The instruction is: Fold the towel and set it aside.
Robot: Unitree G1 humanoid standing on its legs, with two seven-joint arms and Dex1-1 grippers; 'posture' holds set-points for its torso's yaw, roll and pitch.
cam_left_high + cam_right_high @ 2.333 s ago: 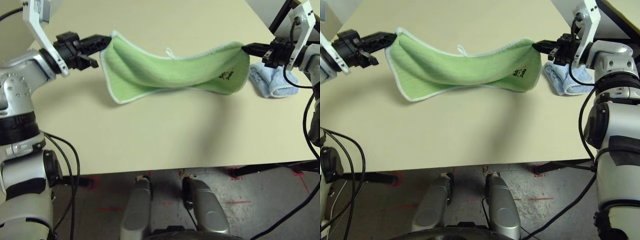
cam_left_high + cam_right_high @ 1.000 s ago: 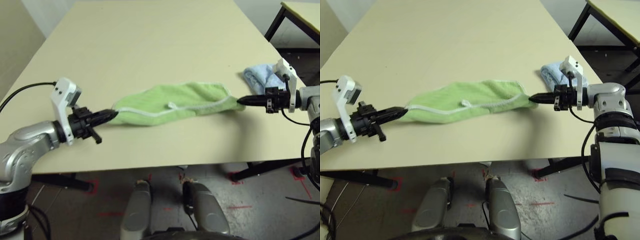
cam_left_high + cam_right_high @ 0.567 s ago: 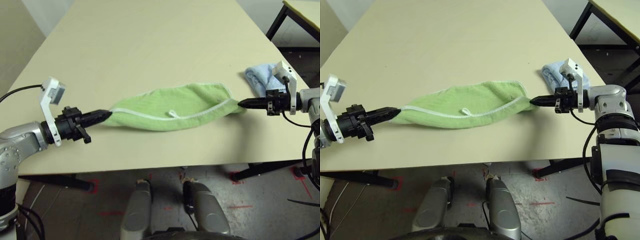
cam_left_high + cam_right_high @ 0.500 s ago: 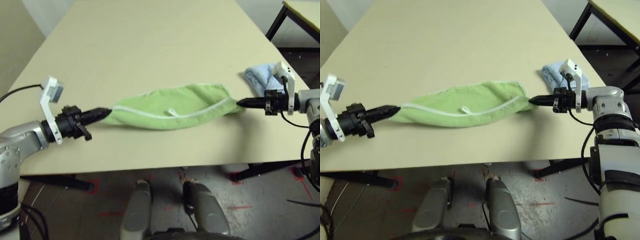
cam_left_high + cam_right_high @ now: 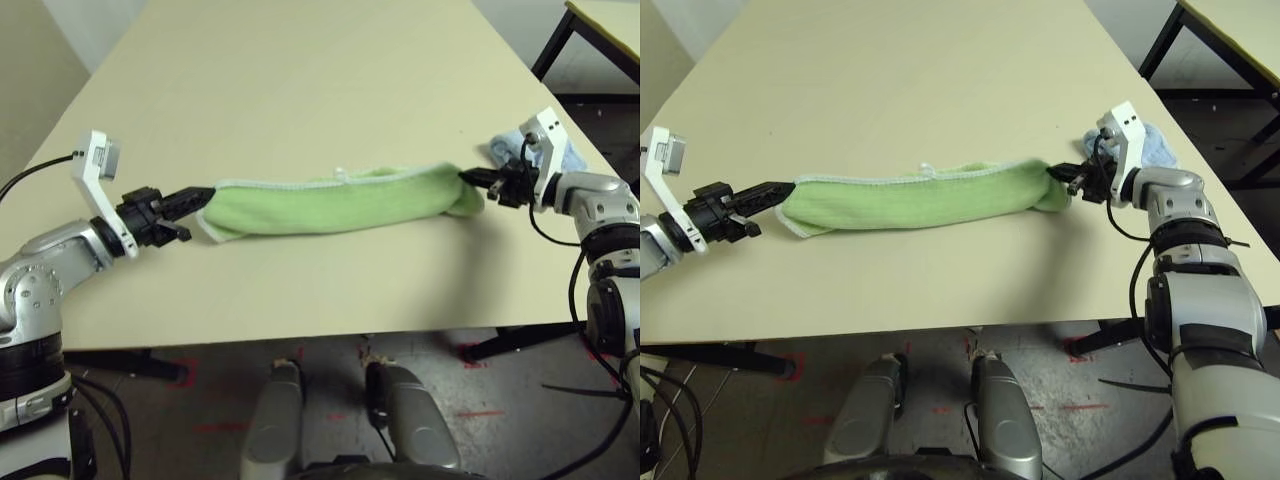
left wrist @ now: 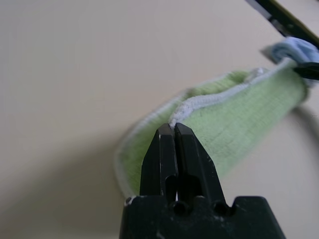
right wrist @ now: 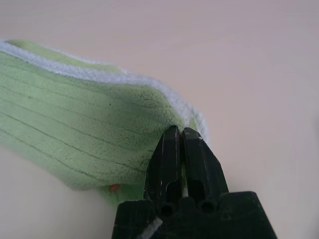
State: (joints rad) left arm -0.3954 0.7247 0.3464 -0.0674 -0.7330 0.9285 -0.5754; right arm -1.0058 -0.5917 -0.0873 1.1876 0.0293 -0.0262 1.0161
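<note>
The towel's end bunches and curls under the fingers of the robot's right gripper, so it should open them, take that end by its white trim (image 7: pixel 200 122) and pull it straight.
The towel (image 5: pixel 335 203) is a light green ribbed cloth with white trim, stretched into a long narrow folded band across the table between both grippers. My left gripper (image 5: pixel 198 196) is shut on the towel's left end, pinching the white edge trim (image 6: pixel 192 103). My right gripper (image 5: pixel 468 179) is shut on the right end (image 7: pixel 84 134), where the layers bunch around its fingertips. A small white loop (image 5: pixel 343 174) sticks out on the far edge. The towel's black mark is hidden.
A light blue bunched cloth (image 5: pixel 1155 141) lies just behind my right gripper near the table's right edge. The beige table (image 5: pixel 300 80) stretches far beyond the towel; its front edge runs close below the towel. Another table's dark-legged corner (image 5: pixel 600 15) stands at the far right.
Both grippers have moved toward the back with the towel's ends, folding its near edge over. The wide flat shape is now a narrow folded band, and the right gripper is closer to the blue cloth.
</note>
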